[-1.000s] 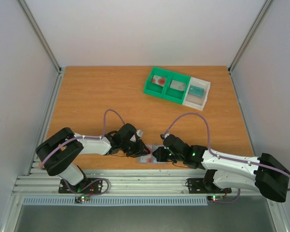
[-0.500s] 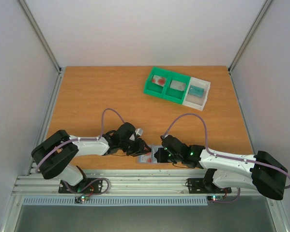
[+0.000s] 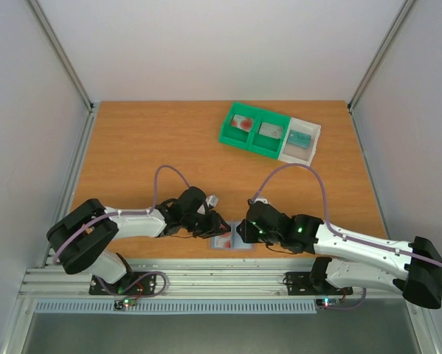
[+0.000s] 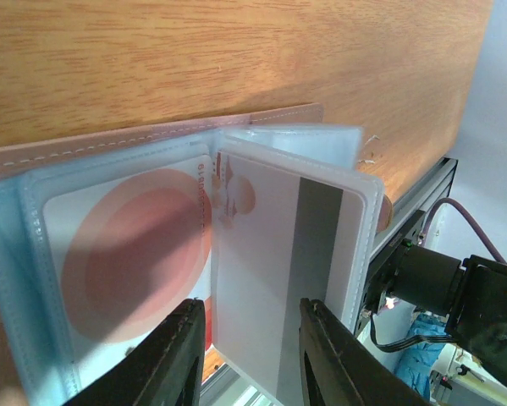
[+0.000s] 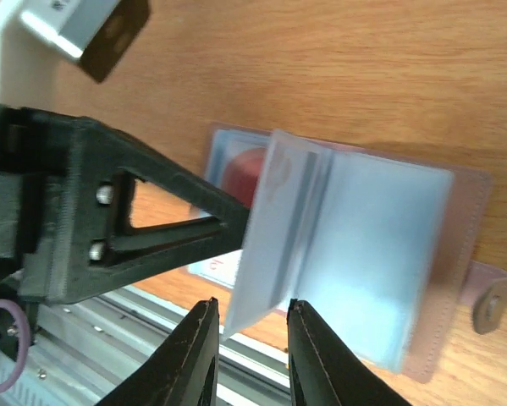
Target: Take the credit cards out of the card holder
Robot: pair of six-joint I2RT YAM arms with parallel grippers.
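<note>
The leaf with the grey-striped card is standing up off the card holder, so my right gripper needs to pinch the leaf's corner [image 5: 238, 321] and lay it over the red-blotched card.
The card holder [image 3: 232, 241] lies open at the table's near edge between both grippers. In the left wrist view its clear blue sleeves [image 4: 278, 137] hold a whitish card with a red round blotch [image 4: 126, 245]. A whitish card with a grey stripe [image 4: 274, 271] stands up from the holder. Its lower edge crosses the gap of my left gripper [image 4: 251, 306], which is open. In the right wrist view a blurred sleeve leaf [image 5: 274, 228] is raised off the holder [image 5: 380, 254]. Its corner hangs between the spread fingers of my right gripper [image 5: 251, 303], also open.
A green and white compartment tray [image 3: 251, 144] with cards in its compartments sits at the back right. The metal rail [image 3: 206, 280] runs right below the holder. The left gripper's black finger [image 5: 151, 220] reaches to the holder's left side in the right wrist view.
The right gripper has risen and shifted slightly right. The left gripper has risen a little. The holder stays in place.
</note>
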